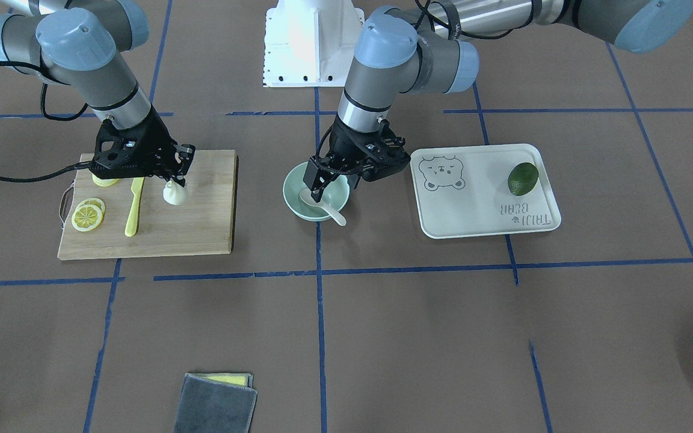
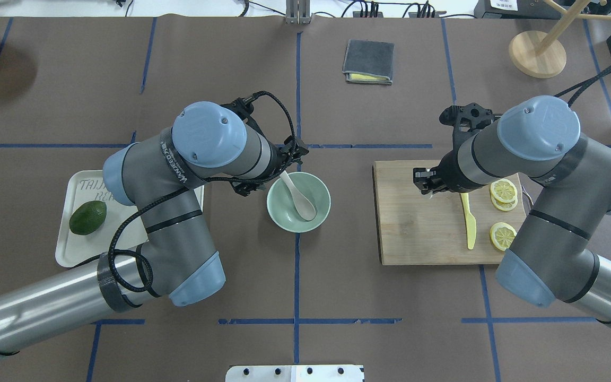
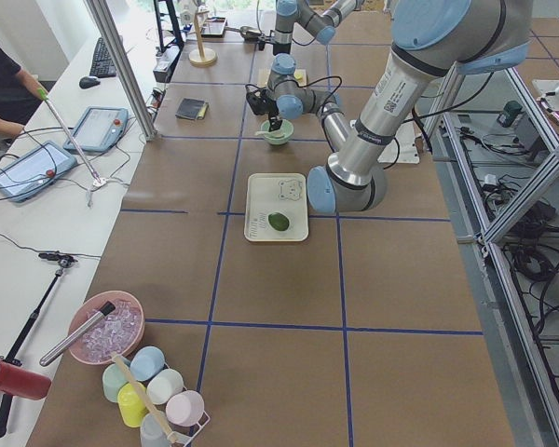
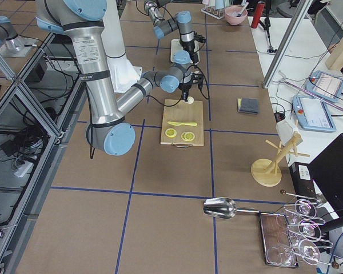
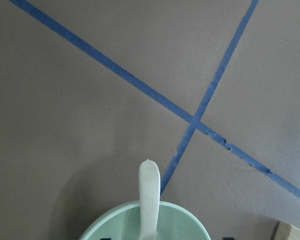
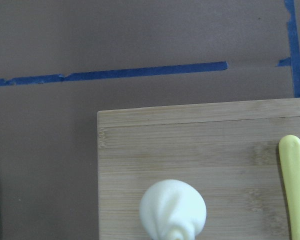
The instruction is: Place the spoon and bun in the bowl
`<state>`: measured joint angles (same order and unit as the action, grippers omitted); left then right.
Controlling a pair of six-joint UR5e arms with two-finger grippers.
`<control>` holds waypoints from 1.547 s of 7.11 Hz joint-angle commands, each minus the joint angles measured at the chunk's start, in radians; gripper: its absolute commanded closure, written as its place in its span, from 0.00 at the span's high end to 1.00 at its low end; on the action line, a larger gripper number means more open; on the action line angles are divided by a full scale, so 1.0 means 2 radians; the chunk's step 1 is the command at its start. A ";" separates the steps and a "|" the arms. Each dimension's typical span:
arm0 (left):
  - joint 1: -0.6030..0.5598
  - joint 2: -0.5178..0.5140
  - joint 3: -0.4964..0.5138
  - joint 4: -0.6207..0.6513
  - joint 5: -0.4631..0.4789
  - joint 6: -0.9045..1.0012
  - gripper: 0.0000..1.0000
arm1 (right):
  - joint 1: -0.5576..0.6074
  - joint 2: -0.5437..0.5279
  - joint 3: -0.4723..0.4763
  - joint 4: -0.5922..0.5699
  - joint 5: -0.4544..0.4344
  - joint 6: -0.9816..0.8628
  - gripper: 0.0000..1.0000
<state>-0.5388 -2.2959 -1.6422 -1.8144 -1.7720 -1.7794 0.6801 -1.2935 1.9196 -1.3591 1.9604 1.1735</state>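
Observation:
Next, my right gripper lets go of the white bun in the mint-green bowl (image 1: 331, 183), on top of the scoop of the off-white spoon.
The off-white spoon (image 1: 324, 207) lies in the mint-green bowl (image 1: 290, 187), scoop inside and handle over the rim; both also show in the overhead view, the spoon (image 2: 300, 199) in the bowl (image 2: 322, 211). My left gripper (image 1: 331, 183) hovers just over the bowl, open, with its fingers apart on either side of the spoon and not holding it. The white bun (image 1: 175, 194) is held up over the wooden cutting board (image 1: 202, 231). My right gripper (image 1: 174, 177) is closed on the bun and holds it. The right wrist view shows the bun (image 6: 173, 210) held above the board.
A yellow plastic knife (image 1: 134, 207) and lemon slices (image 1: 88, 215) lie on the board. A grey-white bear tray (image 1: 473, 216) with a dark green fruit (image 1: 523, 178) sits beside the bowl. A folded grey cloth (image 1: 217, 403) lies at the table's far side.

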 commanded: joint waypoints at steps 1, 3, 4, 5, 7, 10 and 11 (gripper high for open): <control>-0.020 0.010 -0.072 0.104 -0.001 0.085 1.00 | -0.001 0.025 0.010 0.000 -0.001 0.001 0.00; -0.054 0.034 -0.110 0.157 -0.001 0.201 1.00 | -0.013 0.071 0.004 -0.001 -0.002 0.002 0.00; -0.087 0.056 -0.118 0.162 -0.004 0.253 1.00 | -0.022 0.111 -0.011 -0.017 -0.003 0.014 0.00; -0.118 0.065 -0.118 0.179 -0.033 0.312 1.00 | -0.038 0.155 -0.038 -0.025 -0.008 0.037 0.00; -0.185 0.079 -0.115 0.208 -0.043 0.442 1.00 | -0.073 0.228 -0.106 -0.025 -0.049 0.051 0.00; -0.280 0.100 -0.091 0.208 -0.089 0.573 1.00 | -0.094 0.261 -0.152 -0.028 -0.060 0.057 0.08; -0.306 0.101 -0.073 0.208 -0.104 0.615 1.00 | -0.094 0.260 -0.151 -0.037 -0.058 0.066 0.26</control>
<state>-1.0811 -2.0978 -1.8275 -1.3994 -1.9406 -0.6507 0.4962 -0.7747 1.6200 -1.4180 1.8422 1.2881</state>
